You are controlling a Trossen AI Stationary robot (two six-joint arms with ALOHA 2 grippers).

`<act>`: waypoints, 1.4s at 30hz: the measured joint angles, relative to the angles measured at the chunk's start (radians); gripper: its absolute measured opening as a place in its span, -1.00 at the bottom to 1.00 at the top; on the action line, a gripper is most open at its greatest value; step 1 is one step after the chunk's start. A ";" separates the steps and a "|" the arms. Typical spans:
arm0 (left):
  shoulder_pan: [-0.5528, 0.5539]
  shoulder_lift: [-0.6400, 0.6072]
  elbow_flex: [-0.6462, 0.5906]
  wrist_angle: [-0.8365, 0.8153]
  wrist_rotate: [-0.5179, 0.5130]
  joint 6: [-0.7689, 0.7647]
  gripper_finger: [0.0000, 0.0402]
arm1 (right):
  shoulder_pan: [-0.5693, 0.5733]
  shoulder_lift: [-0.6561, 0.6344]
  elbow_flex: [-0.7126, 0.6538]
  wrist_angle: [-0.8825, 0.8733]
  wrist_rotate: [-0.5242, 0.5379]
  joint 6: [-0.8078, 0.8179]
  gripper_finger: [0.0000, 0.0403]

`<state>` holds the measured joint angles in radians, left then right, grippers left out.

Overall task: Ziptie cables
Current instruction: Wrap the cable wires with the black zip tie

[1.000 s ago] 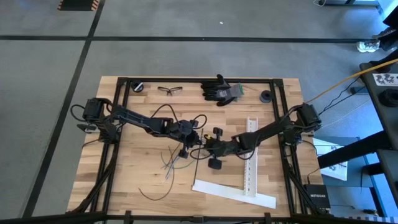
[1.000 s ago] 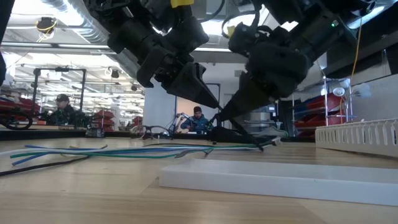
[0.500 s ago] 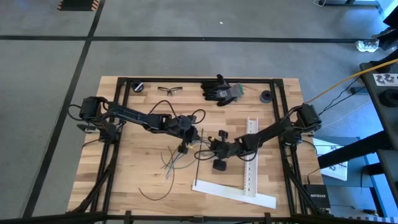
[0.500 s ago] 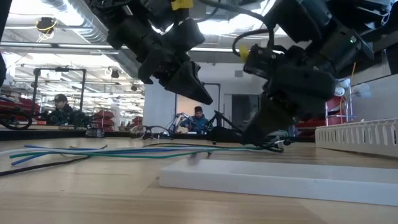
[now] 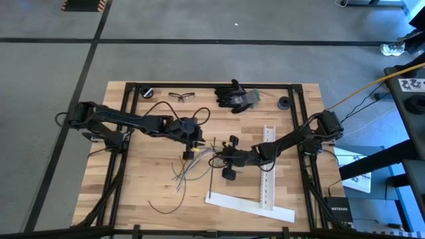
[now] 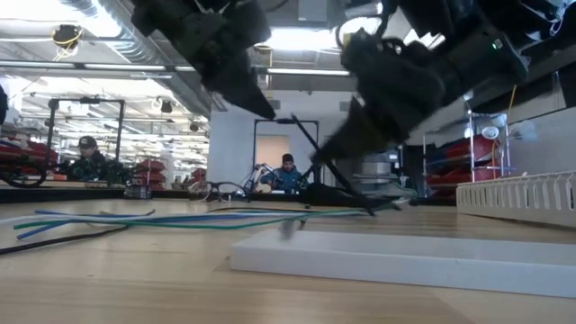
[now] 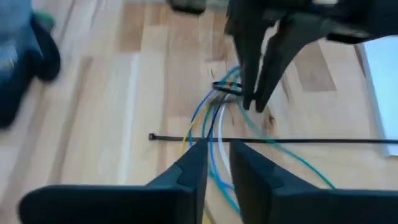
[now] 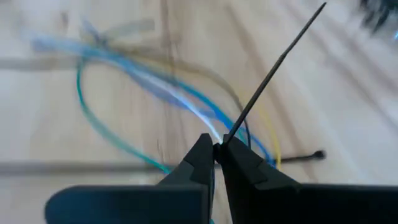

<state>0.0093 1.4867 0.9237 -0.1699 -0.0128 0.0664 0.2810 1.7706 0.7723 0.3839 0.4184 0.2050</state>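
Observation:
My right gripper pinches the ziptie at its head, with the free tail sticking up. My left gripper will take that head (image 8: 218, 148) before my right gripper opens.
The cables (image 5: 184, 167), thin pale blue, green and yellowish wires, lie in a loose bundle on the wooden table (image 5: 146, 179); they also show in the left wrist view (image 7: 214, 124). A black ziptie loop (image 7: 227, 87) sits round them. My right gripper (image 5: 216, 157) stands above the bundle, shut on that ziptie's strip (image 8: 273, 68). My left gripper (image 5: 192, 146) hovers above the cables, its fingers (image 7: 194, 163) a little apart with nothing between them. A second ziptie (image 7: 273, 140) lies straight on the table across the wires. My right gripper pinches the ziptie's thin strip (image 8: 231, 138) between its two fingertips, partway up, well above the loop on the cables. The fingers slant down from the table's right. The strip's free end (image 8: 314, 15) sticks up and away past the fingers, clear of the table.
Two white strips lie to the right (image 5: 267, 166) and along the near side (image 5: 249, 207). Black gloves (image 5: 234, 96) and safety glasses (image 5: 181, 95) lie at the far edge. A loose black strand (image 5: 166, 206) curls near the front left.
My left gripper has risen away from the ziptie and cables and drawn back toward the table's far left. My right gripper stays low over the bundle, having swung a little right and come back. The ziptie's free end now slants up from its fingers.

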 joint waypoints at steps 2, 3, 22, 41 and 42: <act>0.000 0.000 -0.011 0.010 -0.001 -0.034 -0.63 | 0.000 0.007 0.001 0.066 0.014 -0.014 -0.99; -0.006 0.000 -0.036 0.065 0.000 -0.042 -0.58 | 0.000 0.012 0.001 0.088 0.027 -0.021 -0.99; -0.049 0.198 -0.367 1.082 0.024 -0.321 -0.48 | 0.000 0.050 0.001 0.195 0.043 -0.053 -0.99; -0.137 0.248 -0.284 0.972 -0.296 0.156 -1.00 | -0.003 0.050 0.000 0.181 0.036 0.086 -0.96; -0.146 0.239 -0.281 0.954 -0.338 0.189 -1.00 | -0.003 0.050 0.000 0.178 0.037 0.110 -0.96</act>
<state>-0.1367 1.7256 0.6427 0.7843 -0.3504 0.2556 0.2783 1.8206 0.7723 0.5617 0.4553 0.3148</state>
